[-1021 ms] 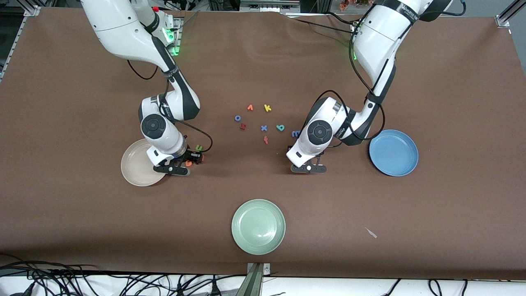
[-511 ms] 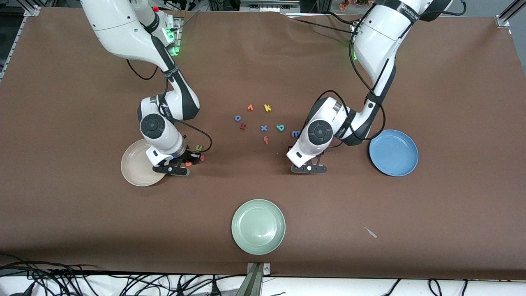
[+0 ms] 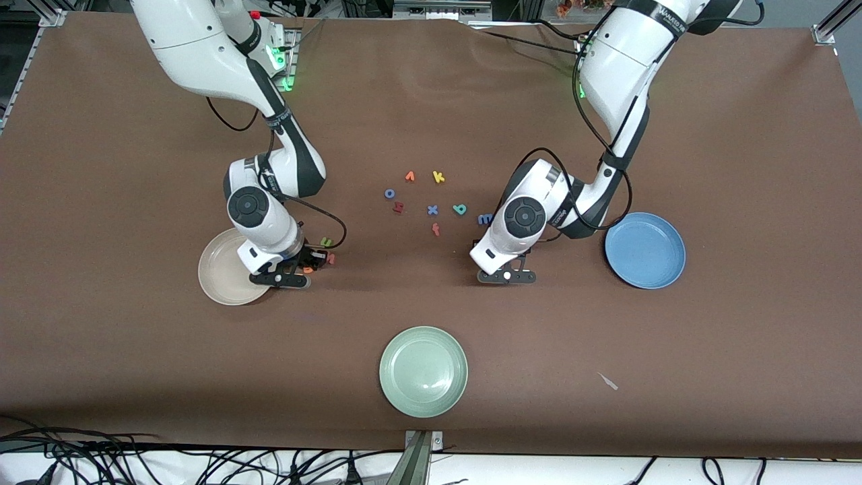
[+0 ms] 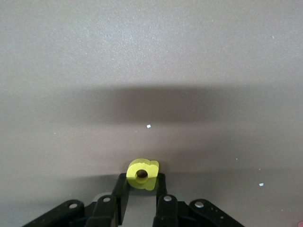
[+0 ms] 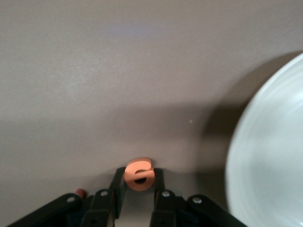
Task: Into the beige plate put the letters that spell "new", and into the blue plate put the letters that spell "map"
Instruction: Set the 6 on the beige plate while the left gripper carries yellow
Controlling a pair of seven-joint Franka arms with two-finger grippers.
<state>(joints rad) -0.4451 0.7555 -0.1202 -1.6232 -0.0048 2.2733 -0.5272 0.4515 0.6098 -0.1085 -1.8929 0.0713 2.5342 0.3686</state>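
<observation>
Next, I release the yellow a from my left gripper just off the middle of the blue plate (image 3: 634,258), toward the loose letters.
In the right wrist view my right gripper (image 5: 138,176) is shut on the orange e (image 5: 139,173), low over the table beside the beige plate (image 3: 222,269). The green n (image 3: 326,241) and the pinkish-red w (image 3: 330,258) lie close by it. In the left wrist view my left gripper (image 4: 142,178) is shut on the yellow a (image 4: 142,174), down at the table between the letter cluster and the blue plate (image 3: 645,250). The light blue m (image 3: 484,219) and the teal letter (image 3: 460,209) lie on the table near my left gripper. The yellow a is hidden in the front view.
Loose letters lie mid-table: a yellow k (image 3: 438,177), an orange v (image 3: 409,176), a blue o (image 3: 389,193), a blue x (image 3: 432,210), a red f (image 3: 436,230) and a dark red letter (image 3: 398,207). A pale green plate (image 3: 423,372) sits nearer the front camera.
Both grippers have closed, the right on the orange e and the left on the yellow a. Neither arm has shifted much.
</observation>
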